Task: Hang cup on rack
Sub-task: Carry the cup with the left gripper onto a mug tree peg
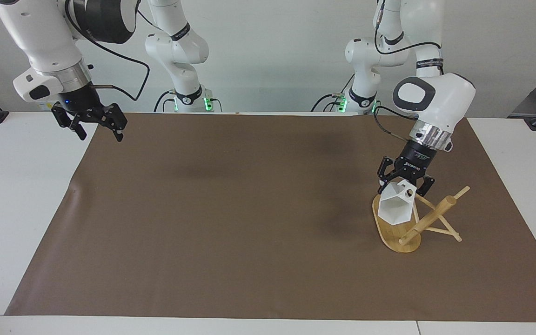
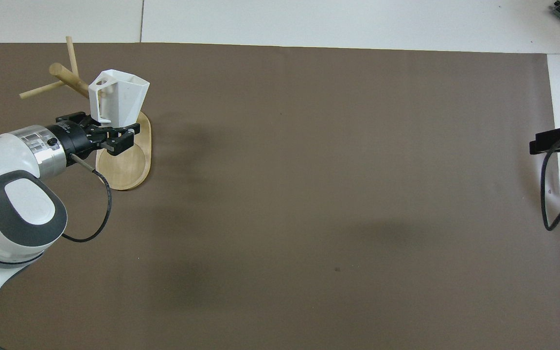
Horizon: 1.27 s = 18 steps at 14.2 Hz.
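Note:
The robot's left gripper needs to release the white cup on the rack's peg (image 2: 108, 99) over the bamboo base, next to the upright post.
The white faceted cup (image 1: 393, 209) (image 2: 120, 96) hangs tilted just above the rack's oval bamboo base (image 1: 400, 243) (image 2: 127, 170), close beside the upright post (image 1: 431, 216) (image 2: 68, 77) and its thin pegs. My left gripper (image 1: 404, 186) (image 2: 107, 130) is shut on the cup's body at its bottom end, and the blocky handle faces the pegs. The cup's rim points sideways, toward the front. My right gripper (image 1: 97, 132) (image 2: 552, 142) hangs open and empty over the mat's edge at the right arm's end of the table.
A brown mat (image 1: 249, 209) covers most of the white table (image 1: 12, 209). The rack's pegs (image 1: 449, 232) stick out toward the left arm's end. A black cable (image 2: 550, 194) loops beside the right wrist, above the gripper.

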Tool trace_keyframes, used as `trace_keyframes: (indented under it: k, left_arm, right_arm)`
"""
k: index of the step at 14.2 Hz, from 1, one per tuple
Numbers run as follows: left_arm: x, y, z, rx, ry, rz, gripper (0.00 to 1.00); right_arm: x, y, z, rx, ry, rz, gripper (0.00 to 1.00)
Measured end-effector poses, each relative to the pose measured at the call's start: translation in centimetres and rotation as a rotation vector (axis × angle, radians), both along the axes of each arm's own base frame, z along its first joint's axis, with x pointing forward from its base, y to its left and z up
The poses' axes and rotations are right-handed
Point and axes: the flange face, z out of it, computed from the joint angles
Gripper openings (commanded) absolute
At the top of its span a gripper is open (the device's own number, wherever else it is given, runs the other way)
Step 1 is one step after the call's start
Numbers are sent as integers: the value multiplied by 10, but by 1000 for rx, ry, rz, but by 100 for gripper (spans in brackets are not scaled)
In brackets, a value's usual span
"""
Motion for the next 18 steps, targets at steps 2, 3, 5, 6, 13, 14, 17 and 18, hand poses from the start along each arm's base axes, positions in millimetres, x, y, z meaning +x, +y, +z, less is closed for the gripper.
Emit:
trace_keyframes:
  k: [2,3,5,6,13,14,17,18]
  left_arm:
    - [0,1,0,-2,2,5,0]
    - [0,2,0,-3,3,7,0]
    - [1,3,-1,-3,1,22,0]
    - [2,5,-2,-2,-2,33,0]
    - [4,6,-8,-11,10,63,0]
    - [4,6,-8,-14,13,69,0]
    - [5,10,-7,-26,14,104,0]
    - [5,11,-6,-27,10,116,0]
  right_arm:
    - [0,-3,0,0,0,-6,100]
    - [-1,-5,0,0,0,-8,100]
    - [-1,-8,0,0,0,-12,100]
    - [-1,-9,0,0,0,-10,100]
    - [-1,-5,-2,0,5,-2,100]
    - [-1,-5,-3,0,5,-4,100]
    - [0,-2,-3,1,6,-6,100]
    - [0,-2,-3,1,6,-6,100]
